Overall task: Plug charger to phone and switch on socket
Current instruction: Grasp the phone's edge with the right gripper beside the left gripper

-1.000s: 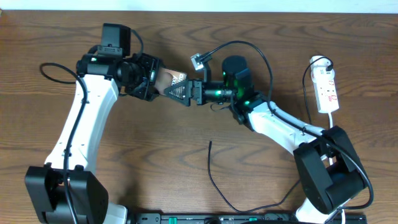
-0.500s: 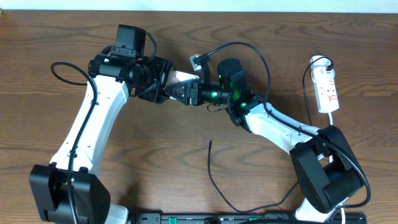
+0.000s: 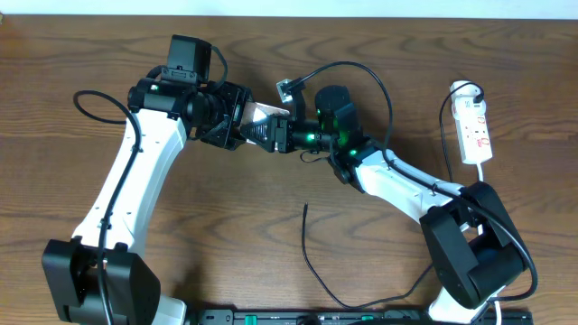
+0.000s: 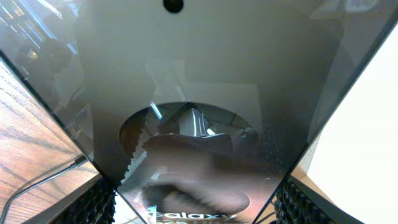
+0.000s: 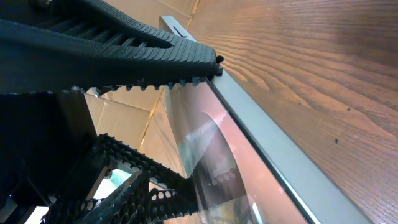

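The phone's screen lies at a slant across my right gripper's fingers, so next the phone needs to be turned against those fingers until its thin edge point(image 5: 281, 146) faces my right wrist camera.
The silver-grey phone point(image 3: 263, 114) with a dark, glossy screen is held off the table at the back centre, between my two grippers. My left gripper point(image 3: 237, 122) is shut on its left end. In the left wrist view the phone point(image 4: 199, 93) fills the frame, with "Galaxy" lettering low down between the jaw pads point(image 4: 196, 208). My right gripper point(image 3: 273, 134) is shut on its right end. The right wrist view shows the phone's screen lying at a slant across the toothed fingers point(image 5: 208, 124). The charger's thin black cable, with its plug tip point(image 3: 304, 208), lies loose on the table. The white socket point(image 3: 474, 131) lies at the far right.
The charger cable point(image 3: 316, 271) curves down to the front edge of the wooden table point(image 3: 226, 235). A thick black robot cable point(image 3: 361, 68) loops over the right arm. The socket's white cord lies at its near end and a black plug point(image 3: 462, 89) at its far end.
My left gripper has moved right with the phone, and the right gripper has taken hold of its right end. Nothing has moved in the last half second.
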Controlling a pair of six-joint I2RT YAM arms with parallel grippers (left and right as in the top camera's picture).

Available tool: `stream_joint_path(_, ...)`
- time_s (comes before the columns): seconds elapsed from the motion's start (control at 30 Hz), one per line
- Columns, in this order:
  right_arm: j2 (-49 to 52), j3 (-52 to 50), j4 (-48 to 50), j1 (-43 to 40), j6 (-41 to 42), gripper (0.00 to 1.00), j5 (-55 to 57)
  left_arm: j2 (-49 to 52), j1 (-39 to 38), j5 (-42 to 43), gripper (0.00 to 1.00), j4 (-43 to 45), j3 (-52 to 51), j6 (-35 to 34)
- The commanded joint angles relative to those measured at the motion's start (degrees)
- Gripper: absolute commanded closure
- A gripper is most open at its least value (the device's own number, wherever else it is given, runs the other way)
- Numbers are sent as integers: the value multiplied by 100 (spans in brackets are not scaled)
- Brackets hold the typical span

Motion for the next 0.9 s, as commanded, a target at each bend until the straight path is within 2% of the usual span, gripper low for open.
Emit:
stream_joint_path(0.0, -90, 103, 31, 68, 15, 87, -208, -9, -28, 50, 93, 33, 114, 7)
stream_joint_path(0.1, -90, 103, 31, 63, 15, 73, -208, -9, -28, -105, 93, 31, 114, 9)
stream_joint_path(0.2, -90, 103, 31, 63, 13, 53, -208, -9, -28, -131, 92, 31, 114, 9)
stream_joint_path(0.27, -90, 103, 33, 63, 13, 35, -208, -9, -28, -133, 92, 31, 114, 9)
stream_joint_path(0.37, -90, 103, 33, 63, 13, 18, -212, -9, -28, -190, 92, 28, 114, 11)
stream_joint_path(0.5, -90, 103, 33, 63, 13, 9, -232, -9, -28, -190, 93, 31, 114, 11)
stream_joint_path(0.87, -90, 103, 33, 63, 13, 2, -258, -9, -28, -352, 92, 31, 114, 11)
